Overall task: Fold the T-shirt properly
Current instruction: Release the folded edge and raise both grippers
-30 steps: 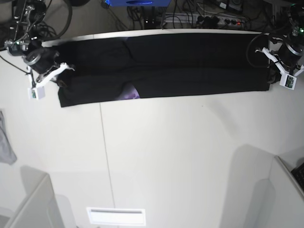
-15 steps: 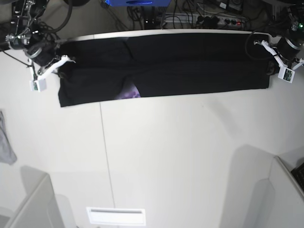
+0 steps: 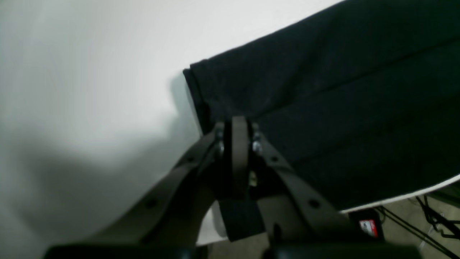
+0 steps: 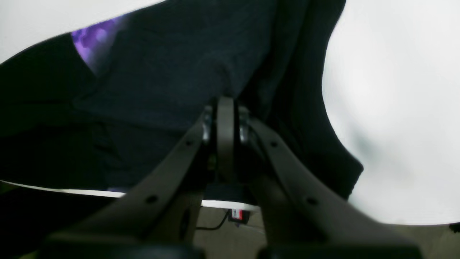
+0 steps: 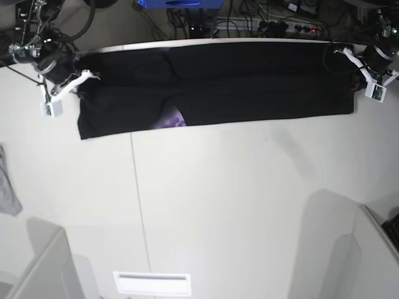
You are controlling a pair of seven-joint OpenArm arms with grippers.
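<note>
The black T-shirt lies close to the near edge of the white table. My grippers should move the T-shirt outward before my left gripper takes the T-shirt's end edge (image 5: 349, 93).
The black T-shirt (image 5: 249, 87) lies as a long folded strip along the near side of the white table (image 5: 218, 199). A bit of purple print (image 5: 171, 119) peeks out at its far edge and also shows in the right wrist view (image 4: 93, 39). At the strip's left end, my left gripper (image 5: 357, 81) is shut on the cloth just inside its end edge (image 3: 235, 120). My right gripper (image 5: 81, 91) at the right end is shut too, and folds of the T-shirt (image 4: 161, 79) run up to its closed tips (image 4: 224, 102).
A small grey cloth (image 5: 7, 187) hangs at the table's right edge. A white plate (image 5: 151, 283) lies near the far edge. Cables and a power strip (image 5: 280, 26) sit beyond the table's near edge (image 3: 395, 197). Grey panels (image 5: 40, 268) stand at both far corners.
Both grippers have moved toward the table's near edge, staying shut at the shirt's two ends. The ends of the strip have shifted slightly with them.
</note>
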